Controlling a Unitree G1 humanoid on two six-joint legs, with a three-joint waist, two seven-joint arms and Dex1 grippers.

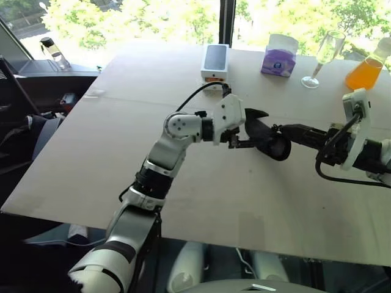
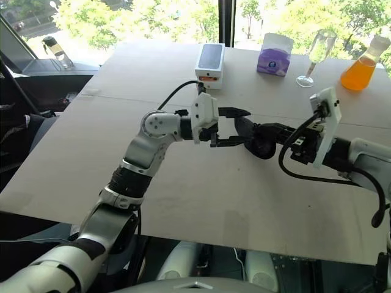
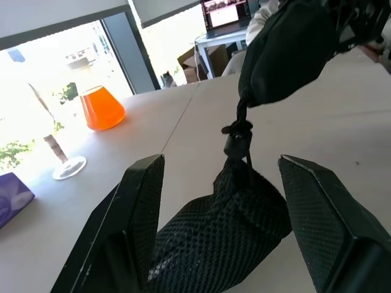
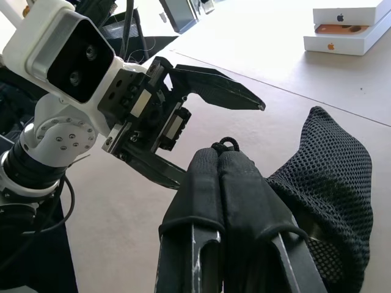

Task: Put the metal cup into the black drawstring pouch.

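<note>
The pouch's mesh is between the open fingers of my left gripper, short of the cord lock, so I need to move forward and pinch the cord lock (image 3: 238, 144) before I tighten the cord.
The black drawstring pouch (image 1: 273, 141) hangs above the table between my two grippers, rounded and bulging. My right gripper (image 4: 220, 155) is shut on the cord at its mouth, and the mesh bag (image 4: 327, 183) sags beside the closed fingers. My left gripper (image 3: 220, 160) stands open, a finger on either side of the pouch (image 3: 223, 235) without pressing it. In the left wrist view a cord lock (image 3: 237, 138) sits on the taut cord above the bag. The metal cup is mostly hidden.
At the far edge of the table (image 1: 122, 152) stand a white phone box (image 1: 214, 62), a purple tissue pack (image 1: 279, 56), a champagne glass (image 1: 324, 58) and an orange flask (image 1: 366, 72). A bottle (image 1: 55, 54) stands off the table at far left.
</note>
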